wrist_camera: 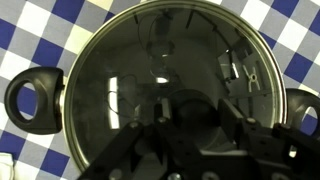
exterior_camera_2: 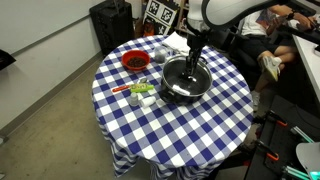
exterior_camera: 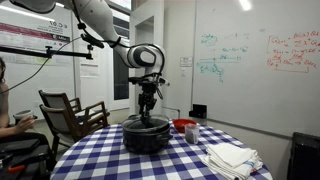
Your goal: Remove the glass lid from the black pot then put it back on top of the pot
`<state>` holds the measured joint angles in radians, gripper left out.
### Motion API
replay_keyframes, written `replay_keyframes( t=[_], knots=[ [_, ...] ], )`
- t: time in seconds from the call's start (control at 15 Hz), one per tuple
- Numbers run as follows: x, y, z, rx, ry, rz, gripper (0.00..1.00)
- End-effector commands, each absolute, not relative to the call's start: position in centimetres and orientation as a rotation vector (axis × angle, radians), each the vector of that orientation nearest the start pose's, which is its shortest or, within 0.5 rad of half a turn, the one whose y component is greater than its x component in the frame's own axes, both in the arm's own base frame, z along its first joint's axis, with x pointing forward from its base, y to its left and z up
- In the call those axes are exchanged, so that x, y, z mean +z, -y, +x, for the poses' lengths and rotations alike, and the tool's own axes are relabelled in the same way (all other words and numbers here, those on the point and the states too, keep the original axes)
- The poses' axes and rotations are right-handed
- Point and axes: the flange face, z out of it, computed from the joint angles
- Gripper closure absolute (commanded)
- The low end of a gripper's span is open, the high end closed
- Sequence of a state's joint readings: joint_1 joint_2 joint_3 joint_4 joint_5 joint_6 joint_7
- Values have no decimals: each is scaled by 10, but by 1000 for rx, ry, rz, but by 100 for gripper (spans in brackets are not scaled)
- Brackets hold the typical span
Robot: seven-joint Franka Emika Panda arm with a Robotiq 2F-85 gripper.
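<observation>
My gripper will let go of the glass lid on the rim of the black pot [exterior_camera: 147,125] [wrist_camera: 172,97], squarely between the pot's side handles.
The black pot [exterior_camera: 145,138] stands on the checked table, and it also shows in the other exterior view [exterior_camera_2: 185,85]. In the wrist view its side handles [wrist_camera: 30,100] stick out on both sides. The glass lid [wrist_camera: 150,60] is held just above the pot. My gripper [wrist_camera: 196,116] comes straight down over the pot's middle, seen in both exterior views [exterior_camera: 148,113] [exterior_camera_2: 191,64]. Its two fingers sit against either side of the lid's dark knob [wrist_camera: 193,122], shut on it.
A red bowl [exterior_camera_2: 135,62] [exterior_camera: 184,126] stands beside the pot. Small items [exterior_camera_2: 140,93] lie near the bowl. A folded white cloth [exterior_camera: 230,158] lies on the table. A wooden chair [exterior_camera: 70,112] and a seated person [exterior_camera: 8,120] are beside the round table [exterior_camera_2: 160,125].
</observation>
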<state>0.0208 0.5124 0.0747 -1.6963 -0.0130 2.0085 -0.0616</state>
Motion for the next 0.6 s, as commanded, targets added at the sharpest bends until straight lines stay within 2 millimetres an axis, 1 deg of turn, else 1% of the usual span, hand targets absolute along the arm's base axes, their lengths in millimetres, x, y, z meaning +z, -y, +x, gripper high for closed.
replay_keyframes(
  t=[0.0,0.53],
  knots=[
    [293,-54,656,283,258,-3070,76],
    [294,-49,664,271,245,-3071,76]
  ],
)
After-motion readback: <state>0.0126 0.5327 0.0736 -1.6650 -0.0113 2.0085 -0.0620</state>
